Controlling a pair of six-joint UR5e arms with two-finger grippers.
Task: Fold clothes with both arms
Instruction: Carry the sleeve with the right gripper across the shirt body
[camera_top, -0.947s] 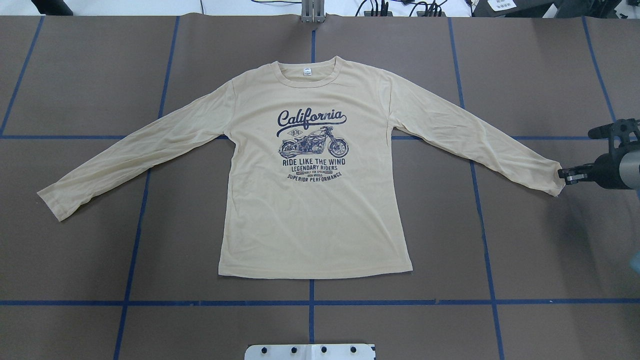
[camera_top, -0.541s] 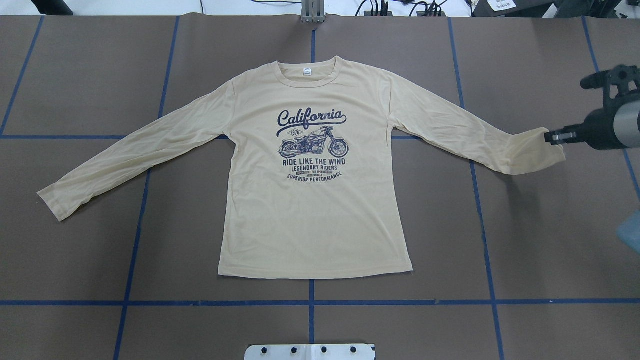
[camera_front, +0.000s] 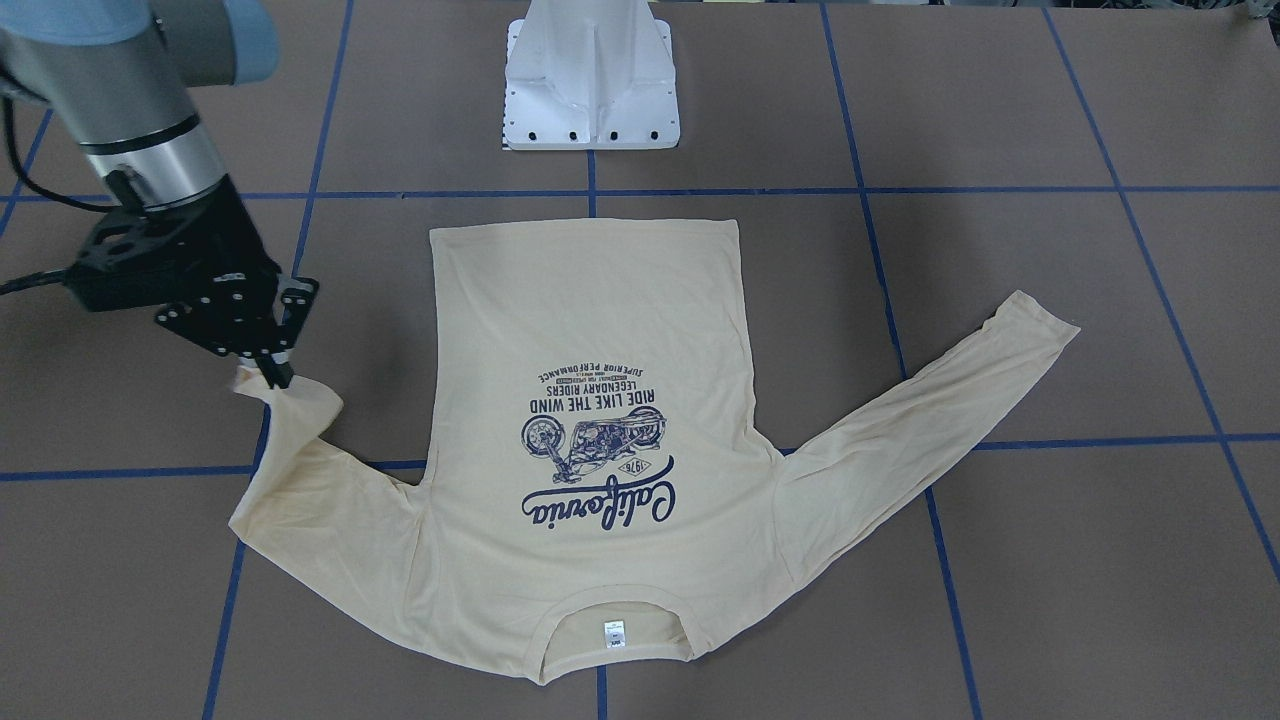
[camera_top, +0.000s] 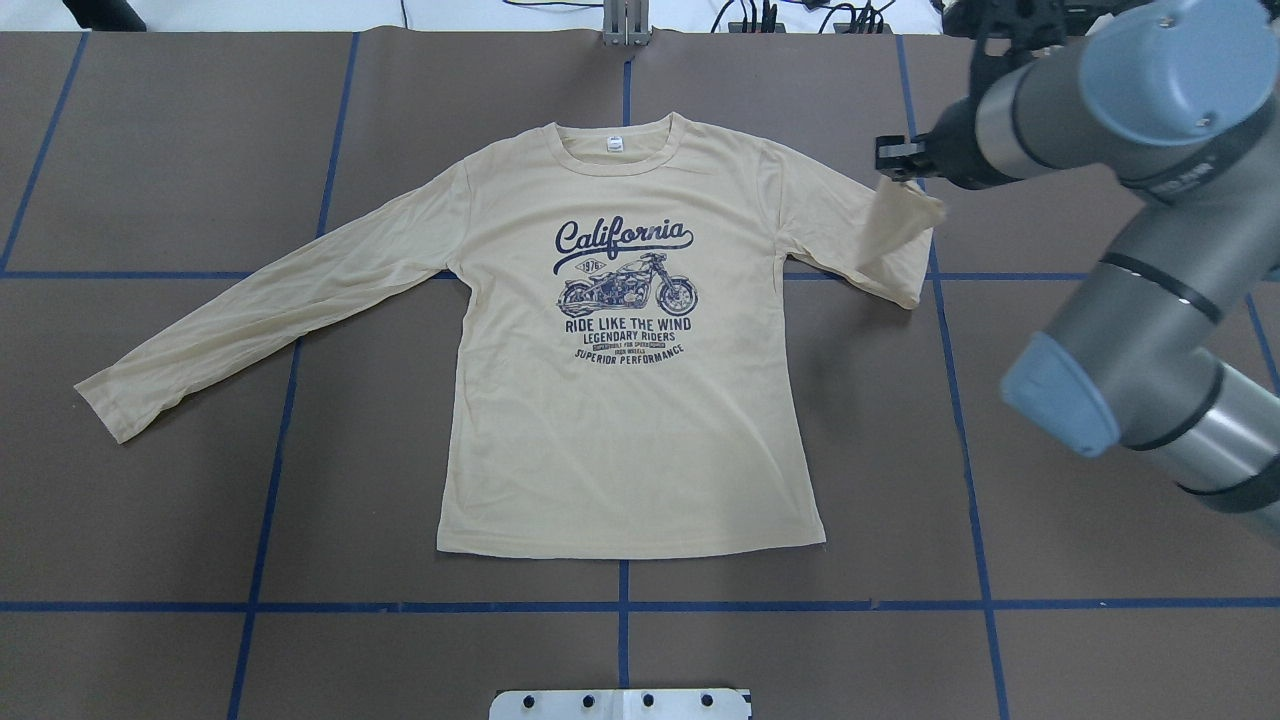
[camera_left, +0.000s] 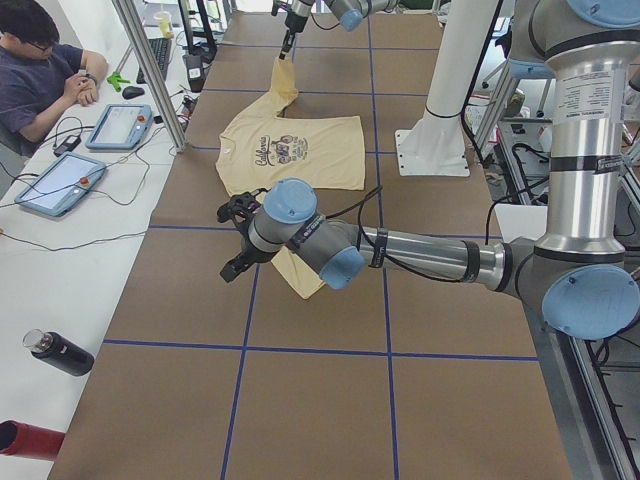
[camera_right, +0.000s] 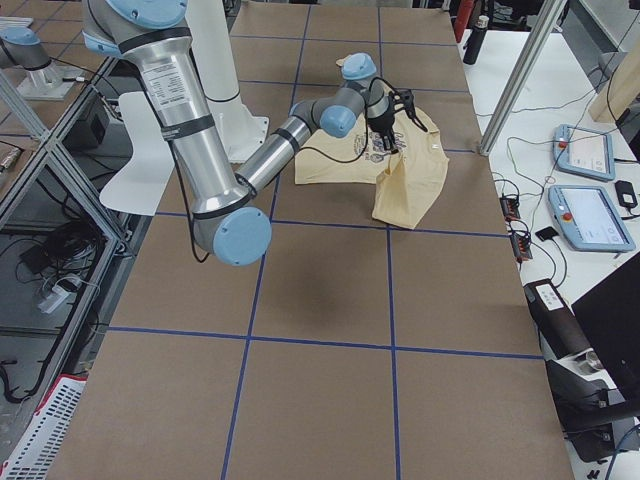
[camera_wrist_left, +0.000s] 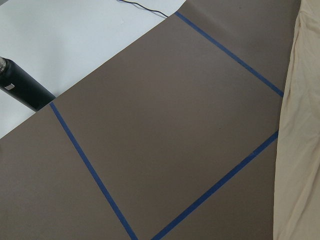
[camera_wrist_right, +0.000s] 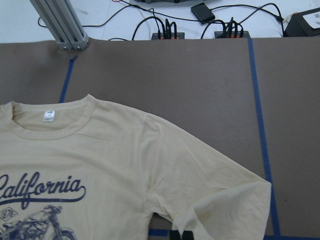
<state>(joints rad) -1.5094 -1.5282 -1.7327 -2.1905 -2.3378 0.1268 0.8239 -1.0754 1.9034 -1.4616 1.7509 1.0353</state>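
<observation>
Next, I release the raised sleeve's cuff from my right gripper at the shirt's armpit (camera_front: 752, 439) under the flat, stretched-out sleeve.
The cream-yellow long-sleeved shirt (camera_top: 620, 430) lies flat and print-up on the brown table, neck label at the far side. My right gripper (camera_top: 893, 172) is shut on the right sleeve's cuff and holds it raised above the table near the right shoulder. The sleeve (camera_front: 300, 470) hangs doubled below the fingers (camera_front: 272, 372). The left sleeve (camera_top: 250, 310) lies stretched out flat. My left gripper (camera_left: 236, 240) shows only in the exterior left view, hovering by that sleeve's cuff; I cannot tell whether it is open or shut. Sleeve fabric (camera_wrist_left: 300, 150) fills the left wrist view's right edge.
The white pedestal base (camera_front: 590, 80) stands at the robot's side of the table. Blue tape lines (camera_top: 620, 605) grid the brown surface. A black bottle (camera_left: 55, 352), tablets (camera_left: 120, 125) and a seated person (camera_left: 35, 80) are along the operators' side.
My right gripper has carried the cuff up and inward, from the table's right edge to near the right shoulder. The sleeve went from stretched flat to doubled over.
</observation>
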